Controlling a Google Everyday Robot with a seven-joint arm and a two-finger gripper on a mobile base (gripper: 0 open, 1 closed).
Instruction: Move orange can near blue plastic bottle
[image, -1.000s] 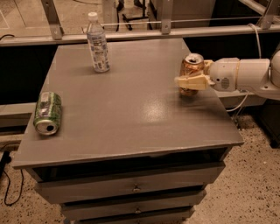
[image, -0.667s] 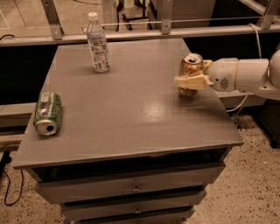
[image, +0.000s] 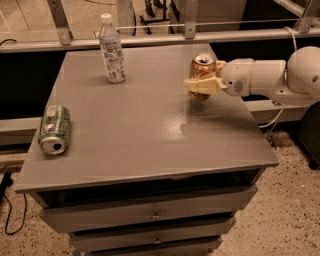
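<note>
Next, my gripper sets the orange can down on the grey table (image: 139, 79) next to the blue plastic bottle, facing my arm.
The orange can (image: 201, 69) stands upright near the right edge of the grey table (image: 145, 145), its silver top showing. My gripper (image: 202, 84) reaches in from the right on a white arm and is shut on the orange can, with the pale fingers (image: 199, 85) wrapped across its front. I cannot tell whether the can touches the table. The plastic bottle (image: 112, 49), clear with a white cap and a white-and-blue label, stands upright at the table's far left, well apart from the can.
A green can (image: 54, 129) lies on its side near the table's left edge. The table is a drawer cabinet with drawers (image: 155, 215) below. A metal railing (image: 165, 37) runs behind it. A cable (image: 272, 120) hangs at the right.
My gripper has moved left with the orange can in it, a short way toward the bottle. The bottle and the green can have not moved.
</note>
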